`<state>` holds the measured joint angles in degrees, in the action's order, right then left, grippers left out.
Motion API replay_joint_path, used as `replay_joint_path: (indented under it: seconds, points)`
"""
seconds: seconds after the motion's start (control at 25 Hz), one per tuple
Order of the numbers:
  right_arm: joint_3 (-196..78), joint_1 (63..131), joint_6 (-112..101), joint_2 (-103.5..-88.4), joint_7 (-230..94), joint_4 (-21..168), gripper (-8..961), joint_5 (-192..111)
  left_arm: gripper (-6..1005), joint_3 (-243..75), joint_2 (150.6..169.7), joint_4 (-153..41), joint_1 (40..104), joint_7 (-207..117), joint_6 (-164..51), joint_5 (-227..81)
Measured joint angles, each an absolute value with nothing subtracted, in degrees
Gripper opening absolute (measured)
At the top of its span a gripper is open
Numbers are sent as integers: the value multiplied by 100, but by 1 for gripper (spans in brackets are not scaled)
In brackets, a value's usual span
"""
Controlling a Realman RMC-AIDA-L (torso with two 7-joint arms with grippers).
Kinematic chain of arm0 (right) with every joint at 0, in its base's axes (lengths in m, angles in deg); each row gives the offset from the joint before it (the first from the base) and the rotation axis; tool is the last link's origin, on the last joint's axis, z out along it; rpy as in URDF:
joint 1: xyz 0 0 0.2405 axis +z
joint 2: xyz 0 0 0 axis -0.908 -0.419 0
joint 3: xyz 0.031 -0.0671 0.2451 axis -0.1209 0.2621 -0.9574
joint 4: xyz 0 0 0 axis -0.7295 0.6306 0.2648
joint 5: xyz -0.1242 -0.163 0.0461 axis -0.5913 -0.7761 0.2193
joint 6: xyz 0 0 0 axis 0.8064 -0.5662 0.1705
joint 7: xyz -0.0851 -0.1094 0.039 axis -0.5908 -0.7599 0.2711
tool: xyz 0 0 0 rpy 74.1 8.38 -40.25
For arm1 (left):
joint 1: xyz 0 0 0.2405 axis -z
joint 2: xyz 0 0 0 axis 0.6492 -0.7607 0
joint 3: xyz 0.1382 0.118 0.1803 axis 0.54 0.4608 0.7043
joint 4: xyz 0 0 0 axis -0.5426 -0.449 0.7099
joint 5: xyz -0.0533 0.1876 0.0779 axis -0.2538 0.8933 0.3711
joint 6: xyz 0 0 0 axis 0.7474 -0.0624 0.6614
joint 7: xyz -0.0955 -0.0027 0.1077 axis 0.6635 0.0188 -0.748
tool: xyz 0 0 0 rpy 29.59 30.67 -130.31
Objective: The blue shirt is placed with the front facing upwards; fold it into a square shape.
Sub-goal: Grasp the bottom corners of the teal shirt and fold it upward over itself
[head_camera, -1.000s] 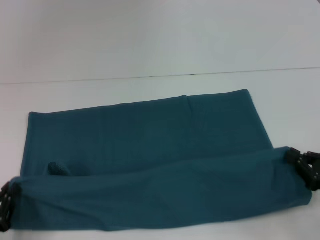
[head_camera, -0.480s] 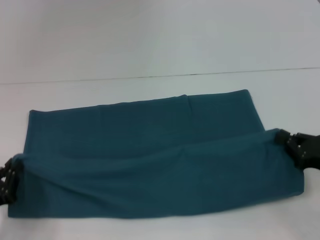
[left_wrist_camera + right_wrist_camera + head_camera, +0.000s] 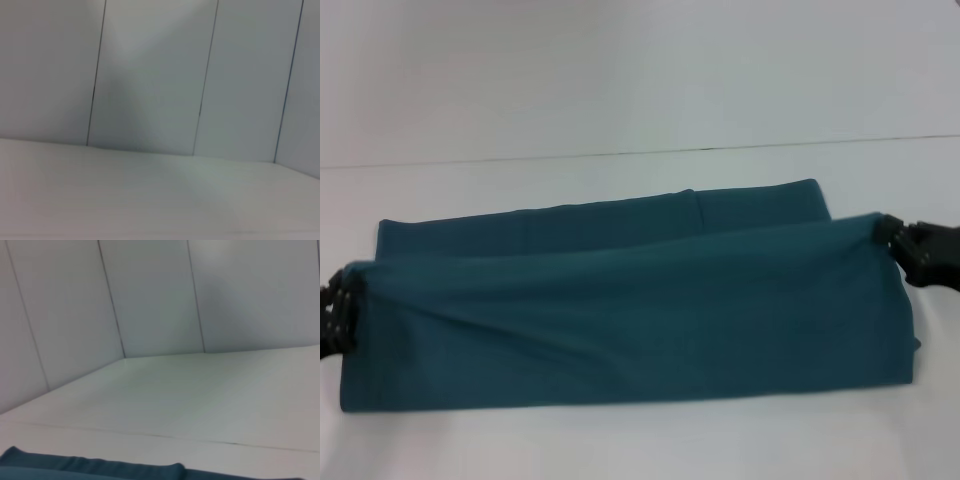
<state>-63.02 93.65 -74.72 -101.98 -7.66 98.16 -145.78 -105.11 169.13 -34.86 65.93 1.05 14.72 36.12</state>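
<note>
Next, I release the blue shirt's raised corner, now drawn toward the far edge, with my right gripper on the far corner of the shirt's lower layer [image 3: 807, 184].
The blue shirt [image 3: 630, 320] lies across the white table as a long dark teal band, its near layer lifted and drawn over toward the far edge. No lettering or collar shows. My left gripper [image 3: 334, 315] is shut on the shirt's left end. At the right end my right gripper [image 3: 892, 236] is shut on the raised corner of the cloth. A strip of the lower layer [image 3: 570, 228] still shows behind the lifted fold. The right wrist view catches only a thin edge of the shirt [image 3: 90, 467]; the left wrist view shows no cloth.
A white table [image 3: 620, 170] runs back to a pale panelled wall [image 3: 640, 70]. Bare tabletop [image 3: 620, 440] lies in front of the shirt, and more of it behind.
Both grippers have carried the near edge of the shirt up and away from me, so the lifted layer now covers most of the lower layer.
</note>
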Motion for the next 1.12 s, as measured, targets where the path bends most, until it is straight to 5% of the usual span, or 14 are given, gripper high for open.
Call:
replay_joint_path:
  seconds: [1.12]
  points:
    - [-5856, 10715, -4957, -10258, -508, 9638, 27, -14578, 54, -10394, 16899, -3575, 8155, 100, -1244, 3121]
